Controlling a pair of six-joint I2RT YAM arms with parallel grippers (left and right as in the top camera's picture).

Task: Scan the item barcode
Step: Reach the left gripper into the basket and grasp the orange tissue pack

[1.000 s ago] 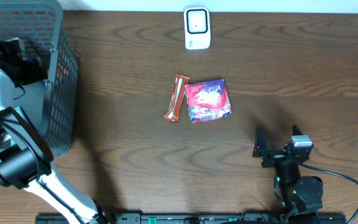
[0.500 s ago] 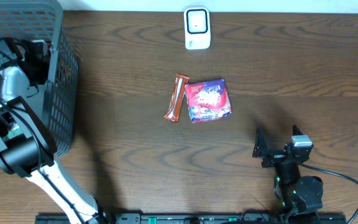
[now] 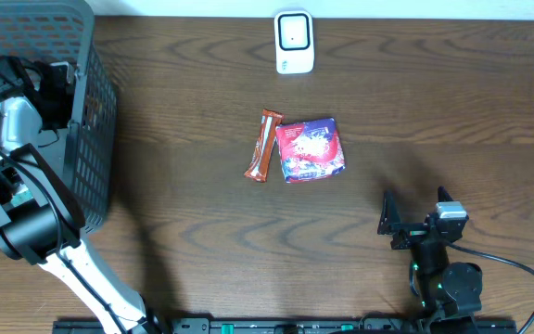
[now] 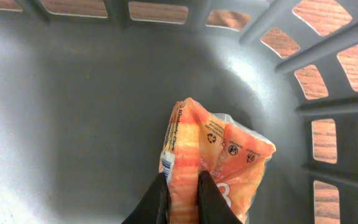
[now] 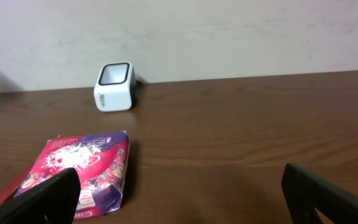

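Note:
The robot's left gripper needs to release the orange tissue pack on the table [image 3: 239, 136] next to the brown snack bar, on the side facing the grey basket.
My left gripper [image 4: 182, 182] is down inside the grey basket [image 4: 92, 93], shut on a crumpled orange tissue pack [image 4: 219, 146] whose fold is pinched between the two black fingers. From overhead the left gripper [image 3: 57, 82] shows at the basket's [image 3: 97, 139] right wall, and the packet is hidden there. The white barcode scanner [image 3: 294, 42] stands at the table's far edge, also in the right wrist view [image 5: 114, 86]. My right gripper [image 3: 390, 223] rests near the front right, open and holding nothing [image 5: 179, 186].
A pink and purple packet [image 3: 310, 148] [image 5: 82, 168] and a brown snack bar [image 3: 264, 145] lie side by side mid-table. The basket's slotted walls close in around the left gripper. A wall rises behind the scanner.
The left arm swung right inside the basket, then its jaws closed on the orange packet. The right arm has stayed still.

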